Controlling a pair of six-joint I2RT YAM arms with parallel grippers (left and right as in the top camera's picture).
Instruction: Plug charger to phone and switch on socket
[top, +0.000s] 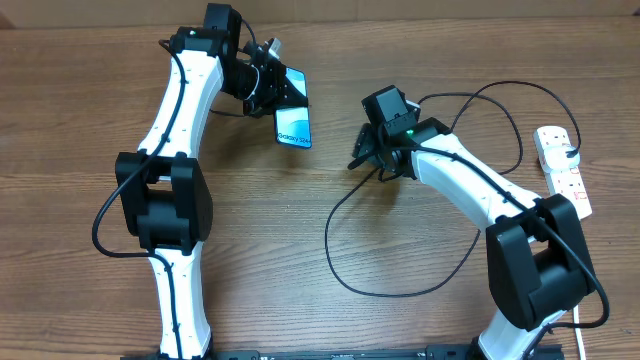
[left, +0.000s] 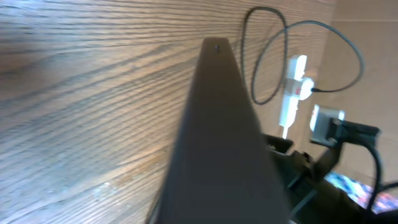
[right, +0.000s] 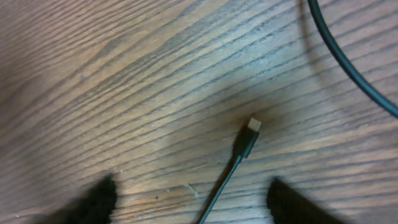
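The cable runs through my open right gripper and the connector slants ahead, so next I line up with the connector's body (right: 245, 143) and grip it behind the connector's tip.
My left gripper (top: 272, 88) is shut on the phone (top: 293, 127) and holds it tilted above the table at the back centre, its blue screen facing up. In the left wrist view the phone's dark body (left: 217, 155) fills the middle and hides the fingers. My right gripper (top: 362, 152) is open just above the table, right of the phone. The charger's black cable (top: 345, 275) loops over the table. Its connector tip (right: 249, 138) lies flat on the wood, with the cable running back between my open right fingers (right: 193, 205). The white socket strip (top: 563, 172) lies at the far right.
The socket strip also shows far off in the left wrist view (left: 292, 93), with cable loops (left: 264, 56) beside it. Another stretch of black cable (right: 348, 62) crosses the right wrist view's upper right. The wooden table's far edge (top: 450, 12) meets a beige wall.
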